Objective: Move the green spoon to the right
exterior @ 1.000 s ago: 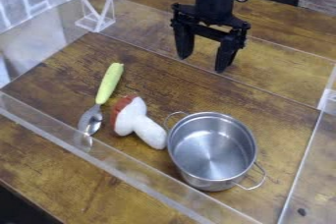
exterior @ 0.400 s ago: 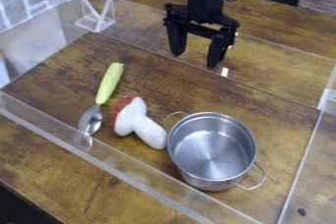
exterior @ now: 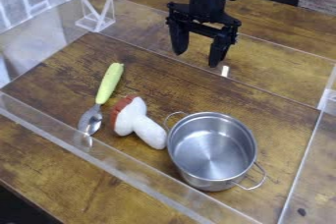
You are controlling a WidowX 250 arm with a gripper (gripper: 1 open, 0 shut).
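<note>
My gripper is to close next on the far end of the handle (exterior: 113,73) of the green spoon, away from the spoon's silver bowl.
The green spoon (exterior: 102,94) lies flat on the wooden table at the left, its yellow-green handle pointing away from me and its silver bowl nearest the front edge. My black gripper (exterior: 198,51) hangs at the back of the table, well up and to the right of the spoon, pointing straight down. Its fingers stand apart with nothing between them. A wide stretch of bare wood separates it from the spoon.
A white mushroom toy with a red cap (exterior: 136,120) lies just right of the spoon's bowl. A steel pot (exterior: 211,149) stands at the front right. Clear plastic walls (exterior: 39,41) ring the table, and a clear stand (exterior: 92,14) sits at the back left.
The gripper has shifted slightly to the left and a little farther back. The spoon, mushroom and pot have not moved.
</note>
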